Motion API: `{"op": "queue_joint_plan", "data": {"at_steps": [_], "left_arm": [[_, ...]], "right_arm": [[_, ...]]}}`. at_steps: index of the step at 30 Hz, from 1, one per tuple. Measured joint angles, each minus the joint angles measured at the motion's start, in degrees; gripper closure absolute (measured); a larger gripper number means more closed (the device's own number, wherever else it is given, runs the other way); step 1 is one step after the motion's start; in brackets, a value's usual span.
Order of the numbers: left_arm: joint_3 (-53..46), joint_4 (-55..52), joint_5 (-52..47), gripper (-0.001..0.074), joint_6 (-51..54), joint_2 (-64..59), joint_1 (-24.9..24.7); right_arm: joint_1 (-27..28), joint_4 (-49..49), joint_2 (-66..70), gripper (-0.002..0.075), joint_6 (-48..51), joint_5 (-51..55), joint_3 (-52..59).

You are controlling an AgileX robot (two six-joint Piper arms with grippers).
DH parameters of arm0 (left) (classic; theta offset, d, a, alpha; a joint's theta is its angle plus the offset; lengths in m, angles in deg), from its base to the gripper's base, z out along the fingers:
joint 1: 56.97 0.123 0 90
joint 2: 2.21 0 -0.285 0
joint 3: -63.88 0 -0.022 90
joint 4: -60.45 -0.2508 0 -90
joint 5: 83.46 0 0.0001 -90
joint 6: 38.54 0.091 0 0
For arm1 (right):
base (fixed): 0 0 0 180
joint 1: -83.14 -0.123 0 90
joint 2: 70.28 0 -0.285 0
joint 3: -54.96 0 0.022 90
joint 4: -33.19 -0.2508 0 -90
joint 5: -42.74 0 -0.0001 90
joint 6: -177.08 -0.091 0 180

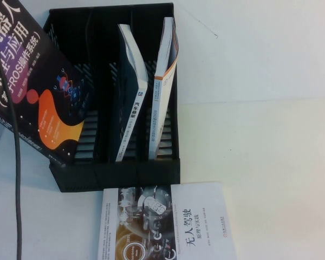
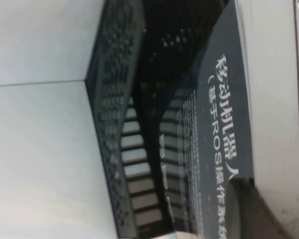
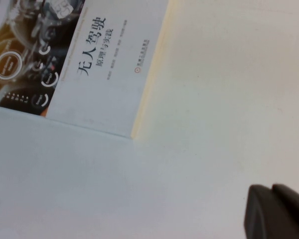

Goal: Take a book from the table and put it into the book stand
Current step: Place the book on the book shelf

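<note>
Next, my left gripper sets the black book down upright in the slot [image 1: 85, 147] [image 2: 142, 179] that lies between the stand's slotted side and the dark teal book.
The black book [image 1: 38, 92] with white Chinese title and orange swirl hangs tilted over the left slot of the black book stand [image 1: 119, 173], its lower corner inside the slot. My left gripper [image 2: 269, 219] is shut on this book [image 2: 214, 124]; one dark finger [image 2: 249, 209] lies on the cover, and the stand's slotted wall [image 2: 114, 99] is just beside it. The left gripper is out of the high view. My right gripper [image 3: 274, 211] hovers shut and empty over the white table [image 3: 214, 99], and is also out of the high view.
A dark teal book [image 1: 131, 103] stands in the middle slot and a white book with an orange band [image 1: 165, 81] in the right slot. A white-and-grey book [image 1: 168, 225] lies flat in front of the stand, also in the right wrist view [image 3: 104, 64]. A cable [image 1: 16, 179] hangs at the left.
</note>
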Motion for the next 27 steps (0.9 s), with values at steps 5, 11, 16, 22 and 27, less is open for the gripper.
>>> {"op": "queue_joint_plan", "data": {"at_steps": [5,11,16,22,27], "left_arm": [[2.0,-1.2,1.1,0.0622,-0.7,-3.1,0.0],[1.9,-1.4,7.1,0.0622,-1.3,-5.3,0.0],[1.9,-0.6,8.7,0.0622,-1.3,-6.5,-0.1],[1.9,0.6,9.7,0.0622,-1.3,-7.6,-0.5],[2.0,1.0,11.8,0.0622,-0.5,-8.7,-1.2]], "right_arm": [[0.0,0.1,0.0,0.0722,0.0,0.6,0.0],[0.0,0.1,0.0,0.0722,0.0,0.7,0.1],[0.0,0.1,0.0,0.0722,0.0,0.6,0.1],[0.0,0.1,0.0,0.0722,0.0,-0.3,0.1],[0.0,0.1,0.0,0.0722,-0.7,-0.7,0.1]]}}
